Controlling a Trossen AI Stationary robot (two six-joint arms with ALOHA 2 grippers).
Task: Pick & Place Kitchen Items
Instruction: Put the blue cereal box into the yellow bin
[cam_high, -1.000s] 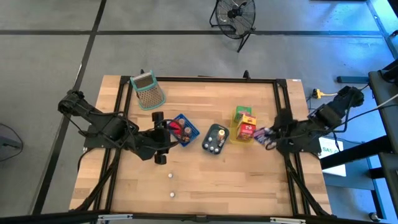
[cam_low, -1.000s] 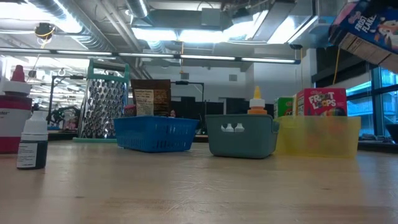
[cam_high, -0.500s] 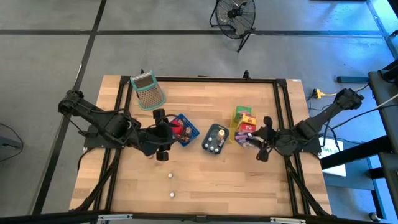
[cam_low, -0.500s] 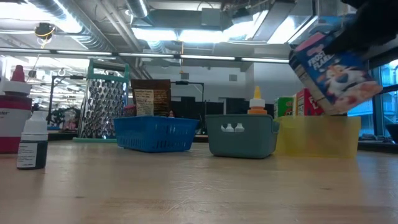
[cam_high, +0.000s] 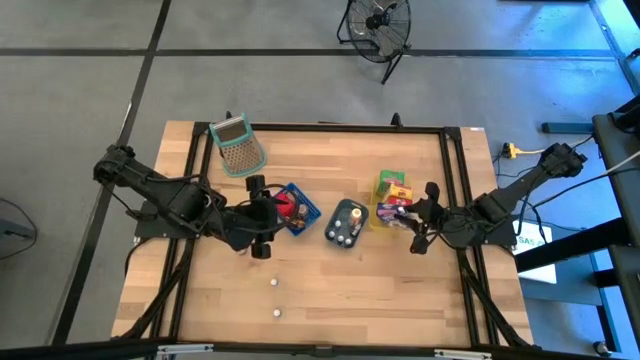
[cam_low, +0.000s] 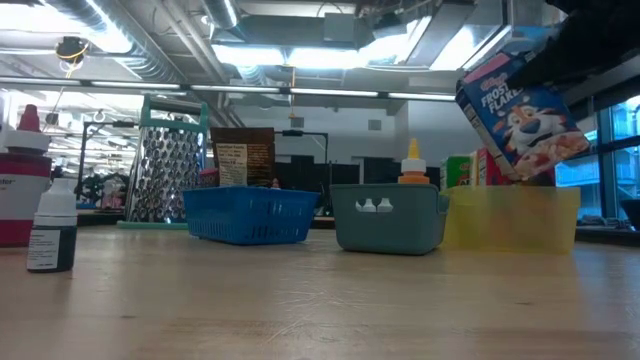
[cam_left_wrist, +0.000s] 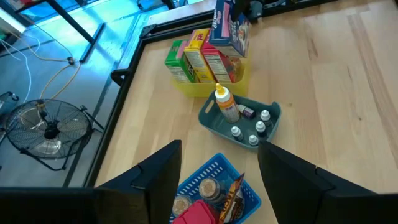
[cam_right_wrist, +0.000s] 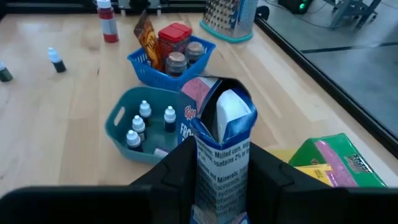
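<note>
The robot's right gripper will release the blue cereal box, which now hangs above that tray, at the yellow tray's edge (cam_high: 376, 209) next to the teal tray.
My right gripper (cam_right_wrist: 221, 186) is shut on a blue cereal box (cam_low: 518, 120), which hangs just above the yellow tray (cam_low: 510, 220) at the table's right; the box (cam_high: 396, 214) also shows from above. Red, yellow and green boxes (cam_left_wrist: 196, 59) stand in that tray. My left gripper (cam_left_wrist: 217, 152) stands open above the blue basket (cam_high: 298, 208) with nothing between its fingers. A teal tray (cam_high: 346, 222) with small bottles sits between basket and yellow tray. My right gripper pinches the cereal box between its two fingers, one on each broad face (cam_right_wrist: 202, 177), at the box's upper part, near its open top. The fingers come from the table's right, slanting down. The box is lifted clear and tilted, its torn-open top end (cam_right_wrist: 222, 109) pointing up.
A metal grater (cam_high: 238, 146) leans at the far left corner. A red-capped bottle (cam_low: 20, 190) stands near the left arm. Two small dark bottles with white caps stand on the bare wood toward the near edge.
My right gripper has come down and toward the table's left with the cereal box, tipping and rolling as it went. The box, first high at the right edge, now hangs tilted just over the yellow tray. In the last half second it has shifted only slightly.
</note>
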